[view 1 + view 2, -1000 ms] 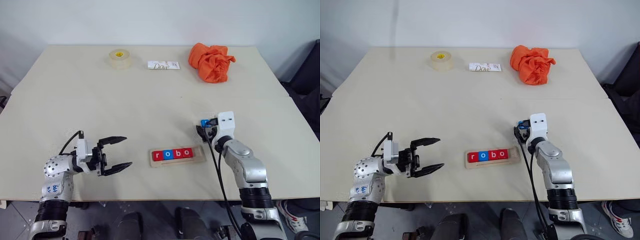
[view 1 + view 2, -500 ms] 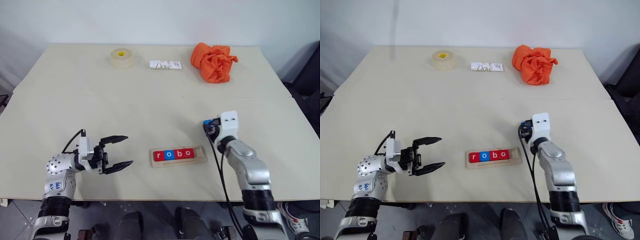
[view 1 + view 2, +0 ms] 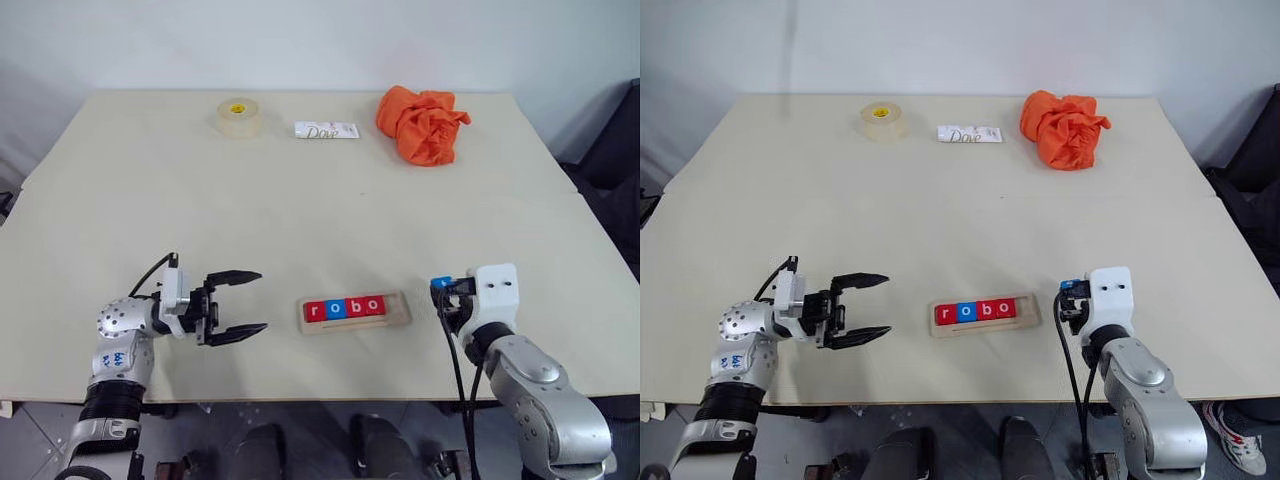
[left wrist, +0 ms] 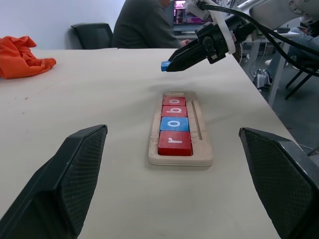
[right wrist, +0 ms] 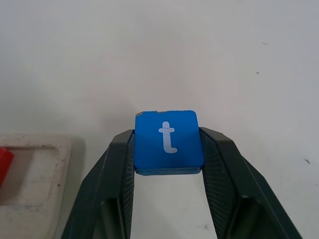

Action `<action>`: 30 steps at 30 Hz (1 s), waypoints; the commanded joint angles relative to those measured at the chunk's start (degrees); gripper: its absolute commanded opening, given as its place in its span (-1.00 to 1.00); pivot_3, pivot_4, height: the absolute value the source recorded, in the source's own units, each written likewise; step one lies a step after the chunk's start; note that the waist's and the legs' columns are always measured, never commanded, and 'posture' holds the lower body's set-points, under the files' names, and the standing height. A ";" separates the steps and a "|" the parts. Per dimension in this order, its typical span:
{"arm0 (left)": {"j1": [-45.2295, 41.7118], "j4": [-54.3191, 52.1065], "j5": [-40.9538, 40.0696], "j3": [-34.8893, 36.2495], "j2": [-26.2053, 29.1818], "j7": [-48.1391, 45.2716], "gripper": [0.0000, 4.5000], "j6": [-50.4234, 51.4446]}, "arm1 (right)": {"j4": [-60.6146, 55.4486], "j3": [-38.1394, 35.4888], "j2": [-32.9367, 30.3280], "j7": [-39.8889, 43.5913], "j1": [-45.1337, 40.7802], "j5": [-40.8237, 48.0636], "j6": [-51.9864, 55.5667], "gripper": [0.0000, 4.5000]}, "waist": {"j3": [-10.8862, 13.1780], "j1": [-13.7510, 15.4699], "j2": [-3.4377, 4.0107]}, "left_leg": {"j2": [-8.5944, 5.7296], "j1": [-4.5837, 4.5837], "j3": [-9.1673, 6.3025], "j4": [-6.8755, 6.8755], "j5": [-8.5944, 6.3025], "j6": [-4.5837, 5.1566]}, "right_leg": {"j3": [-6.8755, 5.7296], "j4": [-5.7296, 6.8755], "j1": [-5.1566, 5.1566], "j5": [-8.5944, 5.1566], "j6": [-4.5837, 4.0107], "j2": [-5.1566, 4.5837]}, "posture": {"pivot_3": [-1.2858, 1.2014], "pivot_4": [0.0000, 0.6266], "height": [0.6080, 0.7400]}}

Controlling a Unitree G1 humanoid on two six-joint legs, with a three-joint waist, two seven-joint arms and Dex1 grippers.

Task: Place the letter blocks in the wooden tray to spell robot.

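The t block's side facing the tray is covered by my right gripper's finger, so I will put the block down and take it by the letter's top and bottom (image 5: 167,114).
The wooden tray (image 3: 400,312) lies near the table's front edge and holds letter blocks reading r, o, b, o (image 3: 346,308), red, blue, red, red; its right end slot is bare. My right gripper (image 5: 167,144) is shut on a blue block with a white t (image 5: 168,135), held above the table just right of the tray (image 5: 30,164); this blue t block (image 4: 165,65) also hangs past the tray's far end in the left wrist view. My left gripper (image 3: 242,302) stands open left of the tray, fingers pointing toward it, with nothing between them.
At the table's far edge sit a roll of tape (image 3: 240,116), a white Dove packet (image 3: 326,130) and a crumpled orange cloth (image 3: 422,124). A seam (image 3: 300,190) crosses the tabletop. A seated person (image 4: 144,22) is behind the table in the left wrist view.
My right gripper has drawn back toward the front edge and to the right, carrying the blue t block. The left gripper has stayed in place.
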 commanded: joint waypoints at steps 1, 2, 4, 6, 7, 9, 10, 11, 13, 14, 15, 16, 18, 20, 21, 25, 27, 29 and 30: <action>-0.88 0.71 -0.19 -0.41 -0.48 -0.66 1.00 -0.02 | -1.49 -2.13 1.15 -1.19 0.76 0.35 -0.23 -0.35 | 0.00 0.02 0.00 | -0.01 0.00 0.00 -0.01 0.00 0.00 | 0.00 0.00 0.00 0.00 0.00 0.00 | 0.03 -0.52 1.00; -1.05 0.94 -0.12 -0.47 -0.60 -0.73 1.00 -0.08 | -1.19 -2.57 1.30 -1.28 0.92 0.39 -0.13 -0.35 | 0.00 0.03 0.00 | -0.01 -0.01 0.00 -0.01 0.00 0.00 | 0.00 -0.01 0.00 0.00 0.00 0.00 | 0.03 -0.52 1.00; -1.42 1.27 0.04 -0.58 -0.96 -0.58 1.00 -0.21 | -0.36 -2.89 1.74 -1.16 1.23 0.72 -0.30 -0.35 | 0.00 0.04 0.00 | -0.02 -0.02 0.00 -0.01 0.00 0.00 | 0.00 -0.03 0.00 0.00 0.00 -0.01 | 0.03 -0.52 1.00; -1.67 1.40 0.17 -0.60 -1.23 -0.43 1.00 -0.21 | 0.52 -2.76 1.79 -0.78 1.47 0.80 -0.91 -0.35 | 0.00 0.01 0.00 | -0.02 -0.02 0.00 -0.02 0.00 0.00 | 0.00 -0.03 0.00 0.00 0.00 0.00 | 0.03 -0.52 1.00; -1.73 1.43 0.21 -0.62 -1.31 -0.40 1.00 -0.21 | 0.93 -2.69 1.75 -0.60 1.51 0.75 -1.24 -0.35 | 0.00 -0.02 0.00 | -0.02 -0.02 0.00 -0.02 0.00 0.00 | 0.00 -0.03 0.00 0.00 0.00 0.00 | 0.03 -0.52 1.00; -1.65 1.23 0.21 -0.69 -1.39 -0.31 1.00 -0.16 | 1.69 -2.78 1.81 -0.19 1.48 1.03 -1.50 -0.35 | 0.00 -0.02 0.00 | -0.01 -0.02 0.00 -0.02 0.00 0.00 | 0.00 -0.02 0.00 0.00 0.00 0.02 | 0.03 -0.52 1.00; -1.56 1.05 0.18 -0.73 -1.44 -0.22 1.00 -0.13 | 2.00 -2.80 1.78 0.12 1.42 1.31 -1.51 -0.35 | 0.00 -0.02 0.00 | -0.01 -0.01 0.00 -0.02 0.00 0.00 | 0.00 -0.02 0.00 0.00 0.00 0.01 | 0.03 -0.52 1.00; -1.51 0.94 0.17 -0.75 -1.47 -0.15 1.00 -0.10 | 2.20 -2.79 1.73 0.34 1.37 1.49 -1.52 -0.35 | 0.00 -0.03 0.00 | -0.01 -0.01 0.00 -0.02 0.00 0.00 | 0.00 -0.02 -0.01 0.00 0.00 0.01 | 0.03 -0.52 1.00; -1.24 0.63 0.15 -0.78 -1.53 0.04 1.00 -0.08 | 2.49 -2.75 1.38 1.10 1.33 1.92 -1.79 -0.02 | 0.00 0.01 0.00 | -0.01 -0.01 0.00 -0.02 0.00 0.00 | 0.00 -0.02 -0.01 0.00 0.00 0.02 | 0.03 -0.52 1.00; -1.00 0.33 0.12 -0.80 -1.54 0.17 1.00 -0.06 | 2.44 -2.79 1.10 1.43 1.45 1.95 -2.11 0.10 | 0.00 0.01 0.00 | -0.01 -0.01 0.00 -0.02 0.00 0.00 | 0.00 -0.02 0.00 0.00 0.00 0.01 | 0.03 -0.52 1.00; -0.81 0.17 0.07 -0.80 -1.56 0.30 1.00 -0.05 | 2.33 -2.75 0.51 2.18 1.52 2.11 -2.58 0.25 | 0.00 0.02 0.00 | -0.01 -0.01 0.00 -0.02 0.00 0.00 | 0.00 -0.02 0.00 0.00 0.00 0.01 | 0.03 -0.52 1.00; -0.56 -0.14 0.01 -0.81 -1.57 0.42 1.00 -0.02 | 2.11 -2.78 0.09 2.74 1.72 2.24 -2.91 0.38 | 0.00 0.01 0.00 | -0.01 -0.02 0.00 -0.02 0.00 0.00 | 0.00 -0.02 0.00 0.00 0.00 0.01 | 0.03 -0.52 1.00; -0.19 -0.37 -0.07 -0.76 -1.56 0.60 1.00 0.01 | 1.41 -3.08 -1.97 5.21 1.73 3.20 -3.49 0.73 | 0.00 -0.01 0.00 | -0.01 -0.02 0.00 -0.02 0.00 0.00 | 0.00 -0.03 0.00 0.00 0.00 0.01 | 0.03 -0.52 1.00; 0.14 -0.47 -0.09 -0.74 -1.60 0.74 1.00 -0.04 | 0.70 -3.02 -6.35 9.84 1.91 4.45 -4.74 0.99 | 0.00 0.01 0.00 | -0.01 -0.02 0.00 -0.03 0.00 0.00 | 0.00 -0.03 0.00 0.00 0.00 0.01 | 0.03 -0.52 1.00; 0.24 -0.47 -0.10 -0.76 -1.66 0.82 1.00 -0.07 | 0.70 -2.80 -9.46 12.95 2.03 4.92 -5.76 0.99 | 0.00 0.03 0.00 | -0.01 -0.02 -0.01 -0.02 0.00 0.00 | -0.01 -0.04 0.01 0.00 0.01 0.01 | 0.03 -0.52 1.00; 0.50 -0.60 -0.08 -0.94 -2.09 1.15 1.00 -0.32 | 4.24 -2.52 -21.53 24.18 2.14 5.32 -12.55 0.99 | 0.00 0.08 -0.01 | -0.02 -0.01 -0.03 0.00 0.00 0.00 | -0.03 -0.11 0.07 0.00 0.02 0.01 | 0.03 -0.52 1.00; 0.41 -0.41 0.06 -1.05 -2.39 1.36 1.00 -0.53 | 7.83 -2.03 -27.92 31.32 1.70 5.20 -17.44 0.99 | 0.01 0.07 -0.03 | -0.02 0.00 -0.06 -0.01 0.00 0.00 | -0.06 -0.14 0.10 0.01 0.03 0.04 | 0.03 -0.52 1.00; 0.20 -0.32 0.14 -1.09 -2.74 1.56 1.00 -0.74 | 12.68 -0.61 -34.07 38.86 0.70 4.70 -22.69 0.99 | 0.03 0.06 -0.05 | -0.04 0.00 -0.05 0.02 0.00 0.00 | -0.04 -0.15 0.11 0.02 0.06 0.04 | 0.03 -0.52 1.00; 0.17 -0.43 0.13 -1.07 -2.89 1.74 1.00 -0.81 | 15.17 0.09 -36.34 41.83 0.03 4.53 -25.11 0.99 | 0.04 0.03 -0.07 | -0.04 0.00 -0.06 0.02 0.00 0.01 | -0.04 -0.16 0.12 0.03 0.07 0.04 | 0.03 -0.52 1.00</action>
